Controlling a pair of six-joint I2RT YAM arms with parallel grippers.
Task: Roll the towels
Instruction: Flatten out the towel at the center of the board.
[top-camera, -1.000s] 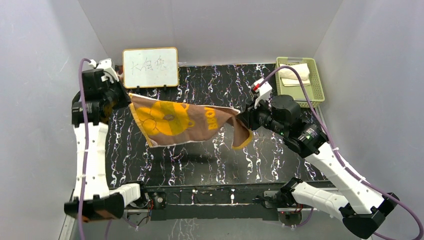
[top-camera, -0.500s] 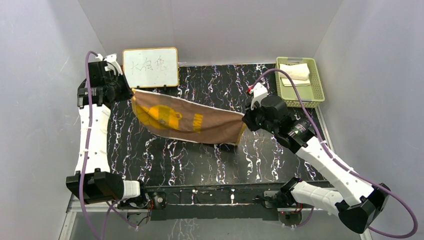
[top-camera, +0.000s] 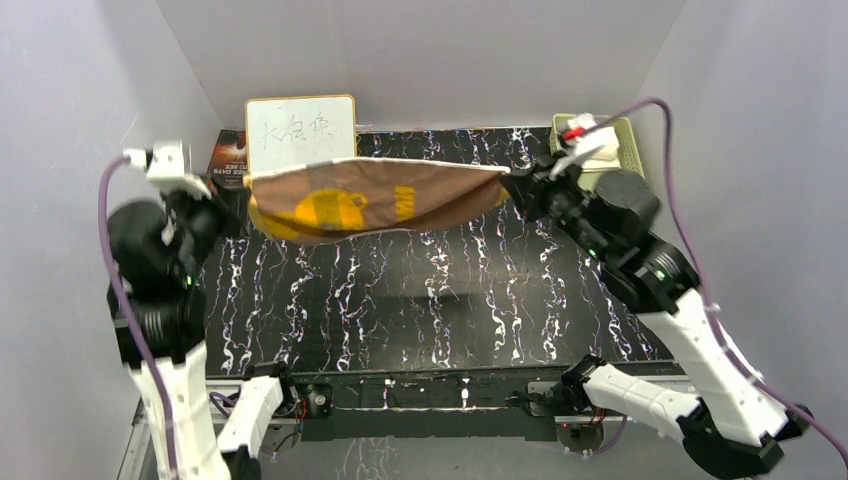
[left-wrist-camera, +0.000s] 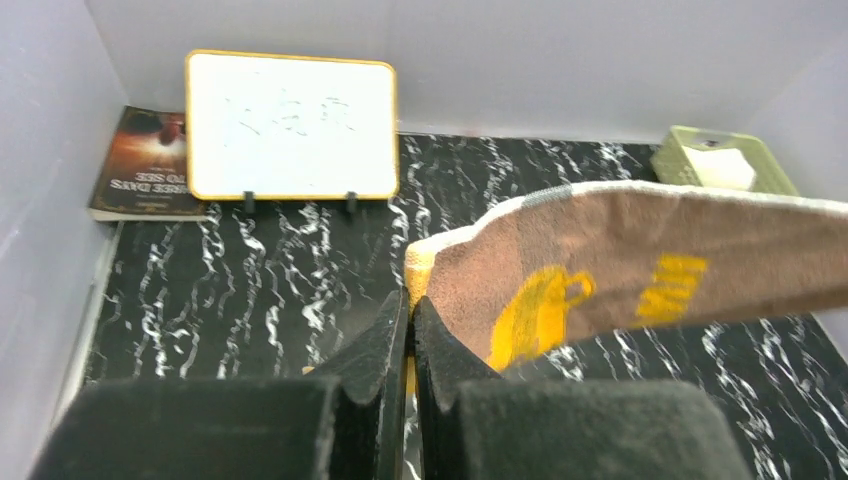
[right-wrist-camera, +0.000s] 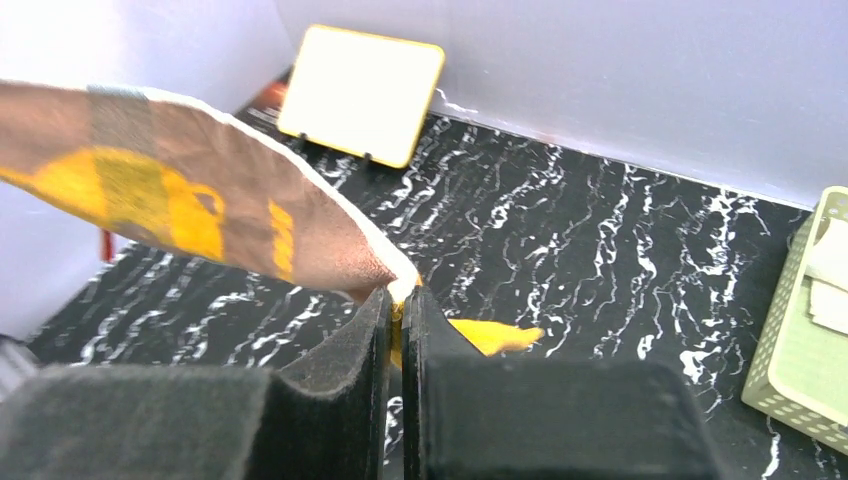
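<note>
Next, I lay the orange-yellow towel down on the middle of the black marbled table (top-camera: 417, 248) with my right gripper.
The orange-yellow towel (top-camera: 370, 198), brownish side showing with a yellow print and pale edging, hangs stretched in the air above the far part of the black marbled table (top-camera: 420, 310). My left gripper (top-camera: 247, 185) is shut on its left corner; in the left wrist view (left-wrist-camera: 409, 305) the towel (left-wrist-camera: 640, 270) runs off to the right. My right gripper (top-camera: 512, 180) is shut on its right corner; in the right wrist view (right-wrist-camera: 399, 297) the towel (right-wrist-camera: 200, 190) runs off to the left. A cream-white towel (top-camera: 598, 146) lies folded in the green basket (top-camera: 628, 140).
A white board with writing (top-camera: 300, 134) stands at the back left, a dark book (top-camera: 228, 160) lying beside it. The green basket sits at the back right corner, also seen in the right wrist view (right-wrist-camera: 800, 350). Grey walls close in on three sides.
Both grippers have lifted the orange-yellow towel up and toward the back, pulling it taut. The left arm has swung out to the left and the right arm has moved toward the basket.
</note>
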